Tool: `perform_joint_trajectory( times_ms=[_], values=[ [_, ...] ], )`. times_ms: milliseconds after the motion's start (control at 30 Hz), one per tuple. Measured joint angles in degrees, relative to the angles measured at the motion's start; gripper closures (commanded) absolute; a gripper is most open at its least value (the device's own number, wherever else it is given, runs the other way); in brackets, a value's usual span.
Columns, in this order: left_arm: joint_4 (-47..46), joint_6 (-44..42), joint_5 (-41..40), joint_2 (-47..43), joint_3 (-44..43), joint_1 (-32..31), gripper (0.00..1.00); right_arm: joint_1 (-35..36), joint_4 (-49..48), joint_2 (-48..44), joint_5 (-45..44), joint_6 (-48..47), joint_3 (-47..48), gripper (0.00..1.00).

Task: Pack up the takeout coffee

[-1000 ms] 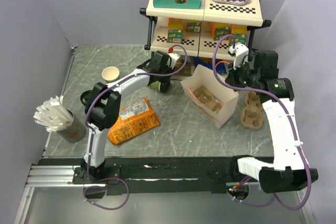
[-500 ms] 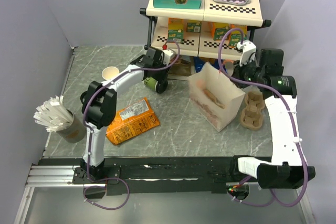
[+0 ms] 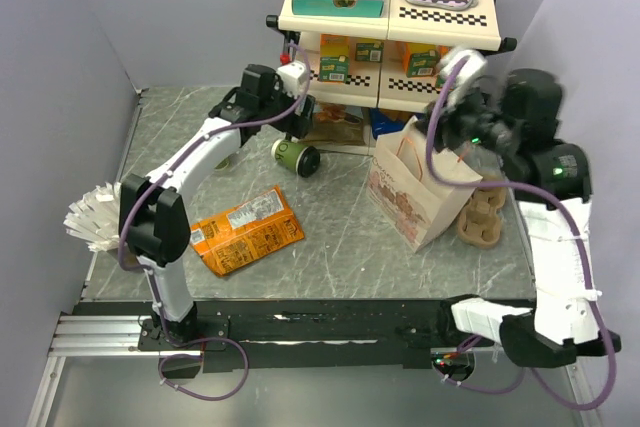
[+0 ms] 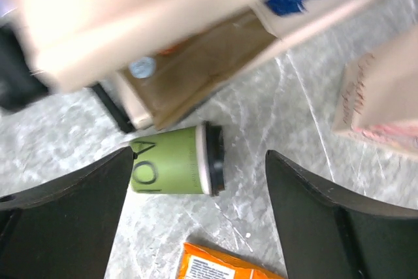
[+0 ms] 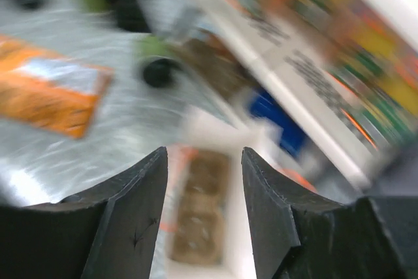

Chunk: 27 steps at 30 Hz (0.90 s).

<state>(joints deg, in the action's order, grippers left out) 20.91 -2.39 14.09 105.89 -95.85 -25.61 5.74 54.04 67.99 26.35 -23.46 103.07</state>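
Observation:
The takeout coffee's bottom rim (image 3: 276, 149) (image 4: 133, 183), opposite its black lid, is the next place for my left gripper to go to and close.
The takeout coffee (image 3: 297, 156), a small green cup with a black lid, lies on its side on the table in front of the shelf. My left gripper (image 3: 258, 97) hangs open high above it. In the left wrist view the takeout coffee (image 4: 173, 160) lies far below between the spread fingers (image 4: 65, 220) of the left gripper (image 4: 202, 187), untouched. The white paper bag (image 3: 420, 192) stands upright at the right. My right gripper (image 3: 452, 122) hovers open over the bag's mouth; in its blurred view the right gripper (image 5: 204, 181) frames a cardboard carrier (image 5: 202, 213) inside the bag.
An orange snack packet (image 3: 245, 230) lies in front of the cup. A second cardboard cup carrier (image 3: 485, 212) sits right of the bag. The two-tier shelf (image 3: 390, 17) stands at the back. A holder of white straws (image 3: 95, 217) is at the left edge.
My left gripper has lifted off the cup, drawn back to the left and opened; the cup stays on its side. The bag has been stood upright, and my right gripper has opened and risen.

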Motion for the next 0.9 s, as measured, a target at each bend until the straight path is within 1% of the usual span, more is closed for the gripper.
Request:
perform_joint_trajectory(
  times_ms=[33,133,200,300,400,533,667,833,900],
  values=[
    [0.02,1.07,-0.57,-0.07,-0.39,0.66,0.11,4.55,0.0,-0.24,0.02,-0.44,-0.07,0.45],
    [0.92,4.2,-1.9,0.17,-0.52,3.65,0.11,14.99,-0.52,0.22,0.79,-1.11,-1.31,0.45],
    [1.33,6.12,-1.9,0.63,-0.52,6.08,0.11,19.87,-0.92,1.66,0.96,-0.87,-2.34,0.43],
    [1.7,8.33,-1.42,1.38,-0.52,9.14,0.11,24.55,-3.63,5.55,0.76,2.03,-4.28,0.4],
    [1.7,10.67,1.16,2.34,-0.48,10.97,0.12,26.67,-7.3,11.58,0.87,7.91,-6.01,0.37],
    [0.48,12.63,4.42,4.26,0.13,11.56,0.13,27.98,-12.11,22.36,1.25,16.65,-5.99,0.37],
    [-0.52,13.16,5.7,7.41,1.01,11.58,0.14,28.52,-16.85,32.37,1.25,23.58,-6.12,0.36],
    [-1.33,13.68,5.73,12.96,0.85,11.96,0.16,28.52,-21.62,38.25,0.76,28.17,-6.51,0.34],
    [-1.38,13.86,5.62,14.99,0.7,12.22,0.21,28.52,-22.93,39.5,0.33,29.62,-6.54,0.34]
  ],
)
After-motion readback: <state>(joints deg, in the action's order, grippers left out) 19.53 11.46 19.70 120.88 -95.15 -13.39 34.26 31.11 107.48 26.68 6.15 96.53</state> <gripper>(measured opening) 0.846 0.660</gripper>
